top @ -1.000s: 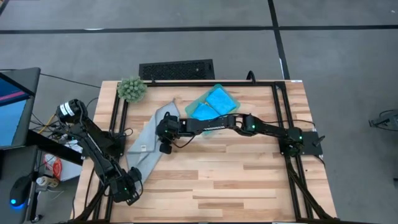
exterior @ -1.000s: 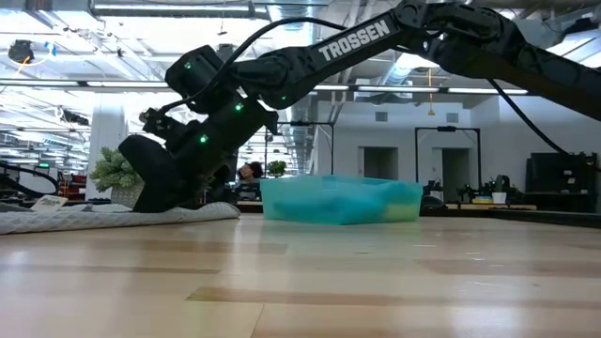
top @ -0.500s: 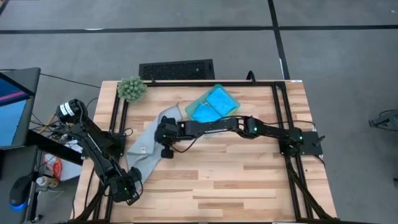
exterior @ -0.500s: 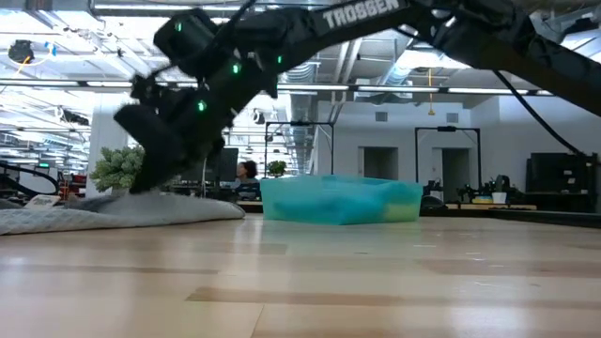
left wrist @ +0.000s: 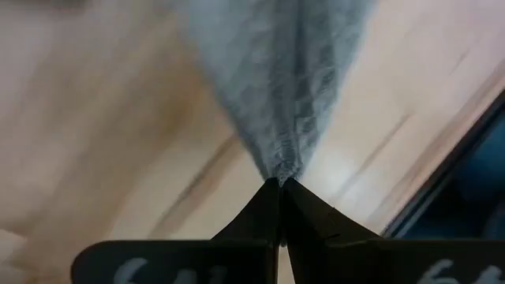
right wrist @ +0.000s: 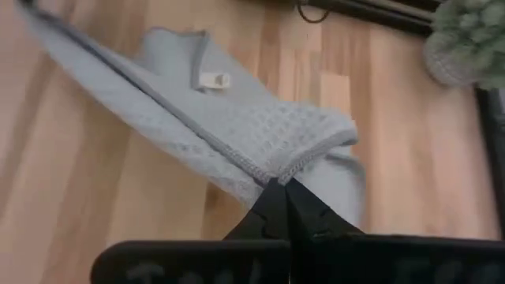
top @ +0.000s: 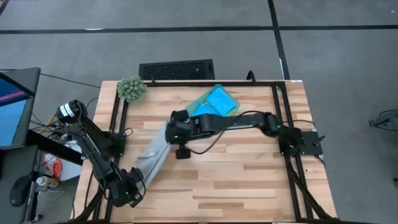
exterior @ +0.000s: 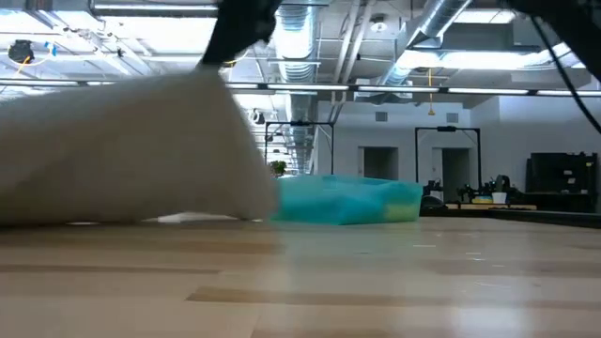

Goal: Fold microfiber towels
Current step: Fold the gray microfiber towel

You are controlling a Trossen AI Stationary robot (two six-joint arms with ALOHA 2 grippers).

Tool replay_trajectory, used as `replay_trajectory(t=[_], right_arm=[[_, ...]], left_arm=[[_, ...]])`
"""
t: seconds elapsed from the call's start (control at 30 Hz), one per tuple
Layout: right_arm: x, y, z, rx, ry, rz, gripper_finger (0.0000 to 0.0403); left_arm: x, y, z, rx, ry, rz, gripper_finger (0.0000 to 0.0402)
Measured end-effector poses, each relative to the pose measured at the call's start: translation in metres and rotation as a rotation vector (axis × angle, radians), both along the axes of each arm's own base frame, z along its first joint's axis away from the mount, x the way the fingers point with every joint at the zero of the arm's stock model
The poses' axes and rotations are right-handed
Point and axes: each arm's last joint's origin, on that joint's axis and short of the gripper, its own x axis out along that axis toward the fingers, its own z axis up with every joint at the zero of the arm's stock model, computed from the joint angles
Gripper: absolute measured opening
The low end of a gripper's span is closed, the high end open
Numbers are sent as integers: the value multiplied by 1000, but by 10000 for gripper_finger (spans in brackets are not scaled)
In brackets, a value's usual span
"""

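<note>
Next, I let go of the grey towel with my right gripper on the bare wood at the near side of the teal tray [top: 185, 151].
A light grey microfiber towel [top: 154, 152] with a small tag [right wrist: 213, 80] stretches slantwise over the table's left half. My right gripper [top: 171, 130] is shut on its far end, raised above the table. My left gripper [top: 137, 178] is shut on its near end, close to the table's near left corner. In the low view the lifted towel [exterior: 131, 150] fills the left side. Sky-blue folded towels [top: 214, 102] lie in a translucent teal tray [exterior: 343, 200] at the far middle. My left gripper pinches a bunched corner [left wrist: 280, 167] of the grey towel between its two fingertips; the cloth fans out away from them. My right gripper pinches a hemmed corner [right wrist: 272, 175] of the towel between its fingers, slanting down from above. One hemmed edge runs taut from there toward my left gripper; the part with the tag sags below it.
A fuzzy green plant ball [top: 131, 89] sits at the table's far left corner. Bare wood [top: 249, 168] stretches across the near and right parts of the table. A black frame rail [top: 118, 124] borders the left side.
My right gripper has risen quickly from the table and gone toward the right edge, taking the towel's far end up with it. My left gripper has risen a little with the near end. The towel, flat before, now hangs drawn between them.
</note>
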Motion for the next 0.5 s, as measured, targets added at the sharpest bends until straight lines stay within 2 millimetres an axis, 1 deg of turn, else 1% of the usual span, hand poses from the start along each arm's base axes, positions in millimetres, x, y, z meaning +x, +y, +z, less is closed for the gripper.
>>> replay_trajectory(t=[0.07, 0.17, 0.27, 0.37, 0.43, 0.5], right_arm=[[-16, 3, 25, 5, -11, -1, 1], [-47, 5, 62, 39, -20, -29, 1], [-75, 14, 90, 72, -23, -49, 1], [-100, 30, 112, 93, -49, -40, 1], [-115, 44, 127, 82, -98, -24, 0], [-130, 60, 138, -3, -152, -18, 0]], left_arm=[[2, -2, 12, 47, -16, 13, 0], [7, -4, 34, 122, -65, 41, 0], [9, -4, 57, 214, -122, 67, 0], [10, -1, 80, 309, -170, 86, 0], [11, 3, 96, 379, -202, 110, 0], [11, 10, 109, 458, -223, 147, 0]])
